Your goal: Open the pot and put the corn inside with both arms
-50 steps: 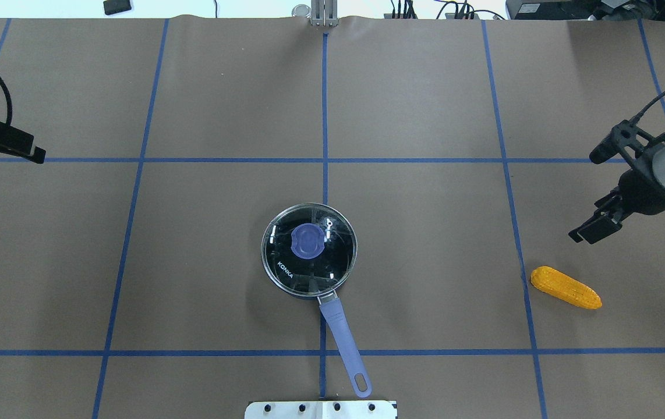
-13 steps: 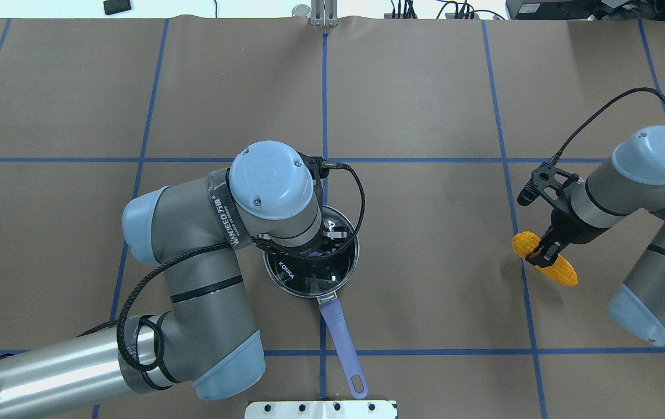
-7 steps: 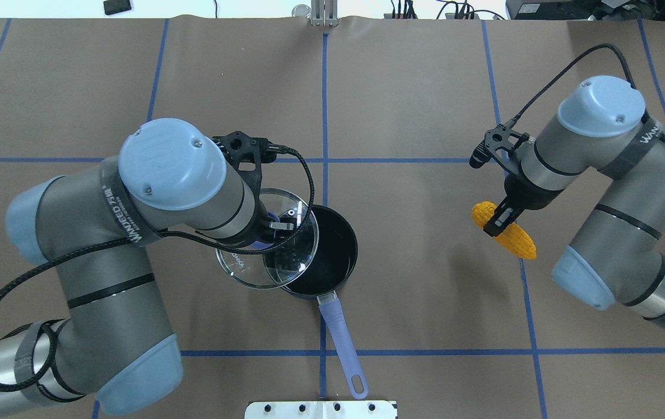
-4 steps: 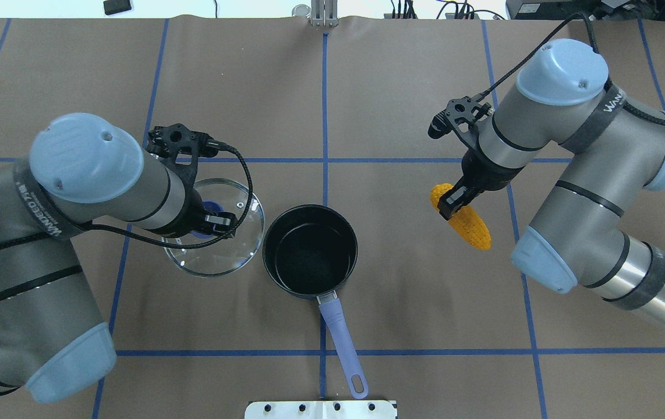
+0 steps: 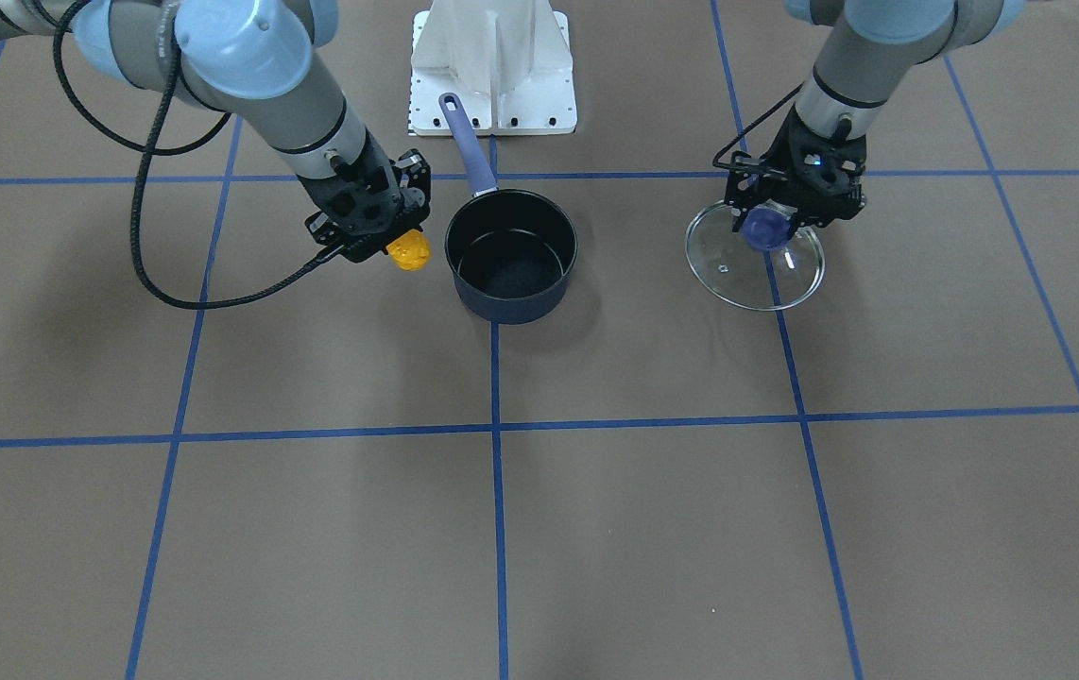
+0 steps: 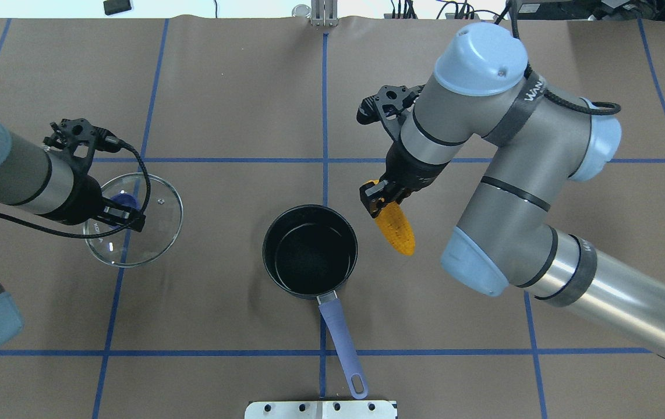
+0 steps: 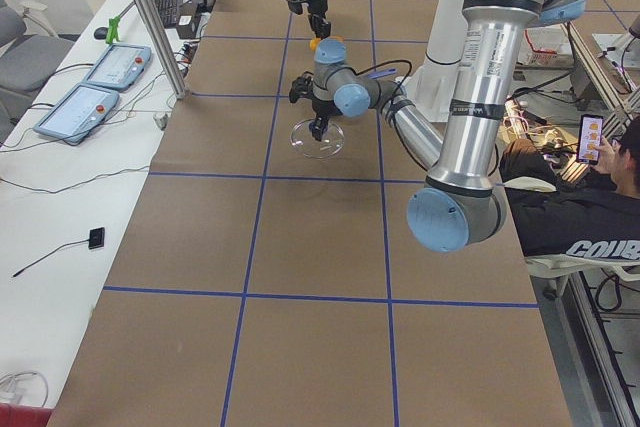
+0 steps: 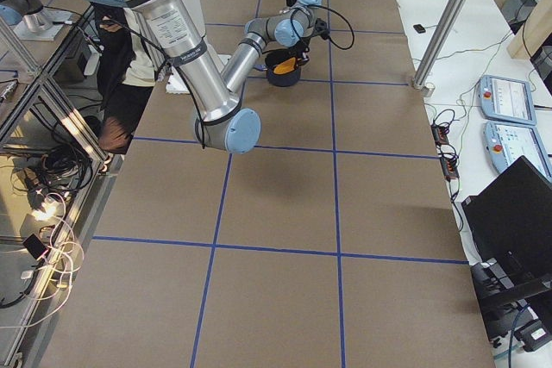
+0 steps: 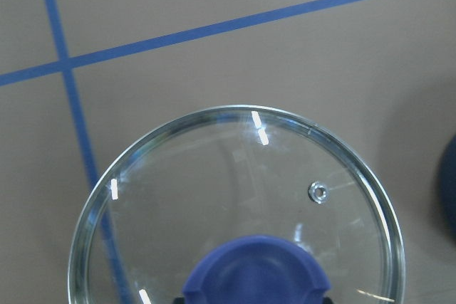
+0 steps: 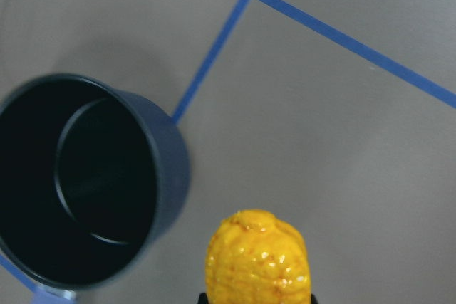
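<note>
Next, my right gripper lets go of the corn inside the dark navy pot, close to the pot's side (image 5: 540,271) (image 10: 60,129) that is opposite its purple-blue handle.
The dark navy pot (image 6: 309,256) stands open at mid-table, its black inside bare, its purple-blue handle (image 6: 341,340) pointing toward the robot base. My left gripper (image 6: 118,208) is shut on the blue knob (image 5: 765,229) of the clear glass lid (image 6: 146,233) and holds it tilted, low, to the pot's left. The left wrist view shows the lid (image 9: 235,176) over bare table. My right gripper (image 6: 377,201) is shut on the orange-yellow corn (image 6: 396,230) and holds it just beyond the pot's right rim. The right wrist view shows the corn (image 10: 258,258) beside the pot (image 10: 78,176).
The white base plate (image 6: 321,409) sits at the near table edge behind the pot's handle. Blue tape lines (image 6: 325,116) cross the brown table cover. Cables and small devices lie along the far edge (image 6: 117,6). A seated person (image 7: 580,207) is beside the table.
My left arm has carried the lid farther left, away from the pot. My right arm has carried the corn left, from well right of the pot to just beside its right rim.
</note>
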Robot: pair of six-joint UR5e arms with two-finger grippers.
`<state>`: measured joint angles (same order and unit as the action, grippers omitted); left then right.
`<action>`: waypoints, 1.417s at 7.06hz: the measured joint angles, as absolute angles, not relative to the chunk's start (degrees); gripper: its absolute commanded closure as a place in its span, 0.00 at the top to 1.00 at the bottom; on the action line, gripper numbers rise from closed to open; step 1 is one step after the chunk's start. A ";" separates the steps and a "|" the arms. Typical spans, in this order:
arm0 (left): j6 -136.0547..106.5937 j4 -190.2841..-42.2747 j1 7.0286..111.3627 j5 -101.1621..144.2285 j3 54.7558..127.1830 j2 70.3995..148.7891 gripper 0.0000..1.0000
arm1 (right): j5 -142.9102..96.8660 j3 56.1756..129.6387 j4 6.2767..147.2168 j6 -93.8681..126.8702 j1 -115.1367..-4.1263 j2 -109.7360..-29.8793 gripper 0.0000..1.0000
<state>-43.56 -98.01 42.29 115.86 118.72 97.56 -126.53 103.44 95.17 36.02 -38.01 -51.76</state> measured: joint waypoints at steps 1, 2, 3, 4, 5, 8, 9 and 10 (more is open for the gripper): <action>-40.84 -100.31 43.77 116.53 118.38 94.58 0.52 | -125.13 101.05 95.09 38.77 -36.37 -48.33 0.35; -38.71 -102.62 44.94 117.15 117.88 92.05 0.52 | -123.42 97.94 94.97 40.62 -34.86 -44.89 0.35; -36.99 -105.61 46.11 118.36 116.80 89.91 0.52 | -122.11 94.76 94.82 41.55 -33.74 -42.04 0.35; -35.95 -109.14 47.20 119.83 115.19 88.24 0.52 | -121.04 92.00 94.67 42.14 -32.88 -39.93 0.35; -35.26 -112.14 47.91 120.92 113.61 87.02 0.52 | -120.39 89.67 94.59 42.56 -32.25 -38.35 0.35; -34.11 -115.50 49.31 122.93 111.71 85.53 0.52 | -116.30 85.92 94.04 42.88 -29.21 -36.96 0.35; -33.94 -115.67 49.60 123.23 111.58 85.41 0.52 | -115.39 85.22 92.61 43.08 -28.14 -37.32 0.47; -33.79 -115.75 49.77 123.36 111.53 85.19 0.52 | -114.90 84.32 90.54 43.57 -27.35 -37.74 0.99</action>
